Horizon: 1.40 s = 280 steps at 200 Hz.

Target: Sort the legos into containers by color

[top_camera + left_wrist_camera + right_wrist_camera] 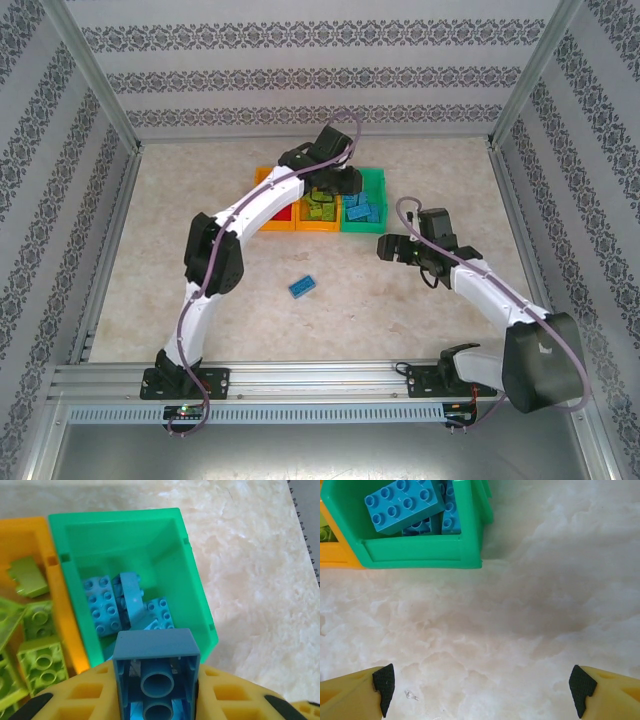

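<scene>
My left gripper is going to release the light blue lego, now over the green container's near edge, in the back part of the green container [366, 189] [127, 564], against the legos there.
Three joined containers stand at the back middle: an orange one [268, 190] with red legos [283, 214], an orange one [320, 226] with lime green legos [42, 662], and a green one [375, 185] with light blue legos [107, 605]. My left gripper [156, 690] hangs over the back left part of the green container [150, 535], shut on a light blue lego [156, 652] with its hollow underside facing the camera. One blue lego [303, 286] lies alone on the table. My right gripper [482, 692] is open over bare table, just right of the green container [420, 557].
The table is a pale marbled surface [200, 260] enclosed by patterned walls and metal posts [95, 85]. Open floor lies left of the bins and around the lone blue lego. The left arm [215, 250] arches from its base up to the bins.
</scene>
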Each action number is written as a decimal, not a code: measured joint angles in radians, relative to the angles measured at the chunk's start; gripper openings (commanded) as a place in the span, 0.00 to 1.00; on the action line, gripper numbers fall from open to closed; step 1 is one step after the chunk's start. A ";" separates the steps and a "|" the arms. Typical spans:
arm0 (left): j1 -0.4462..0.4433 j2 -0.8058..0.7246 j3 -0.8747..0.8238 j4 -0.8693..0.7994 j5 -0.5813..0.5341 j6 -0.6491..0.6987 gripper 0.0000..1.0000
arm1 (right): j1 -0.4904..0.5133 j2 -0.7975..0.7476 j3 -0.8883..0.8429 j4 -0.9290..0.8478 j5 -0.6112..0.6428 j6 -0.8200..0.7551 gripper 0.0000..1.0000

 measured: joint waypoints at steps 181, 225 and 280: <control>0.087 0.254 0.205 0.143 0.281 -0.050 0.29 | 0.002 -0.276 -0.128 -0.039 0.032 0.076 0.96; 0.087 0.254 0.205 0.145 0.280 -0.061 0.58 | 0.012 -0.275 -0.128 -0.038 0.031 0.073 0.98; 0.086 0.247 0.212 0.152 0.273 -0.056 1.00 | 0.195 -0.238 -0.126 -0.024 0.058 0.052 0.98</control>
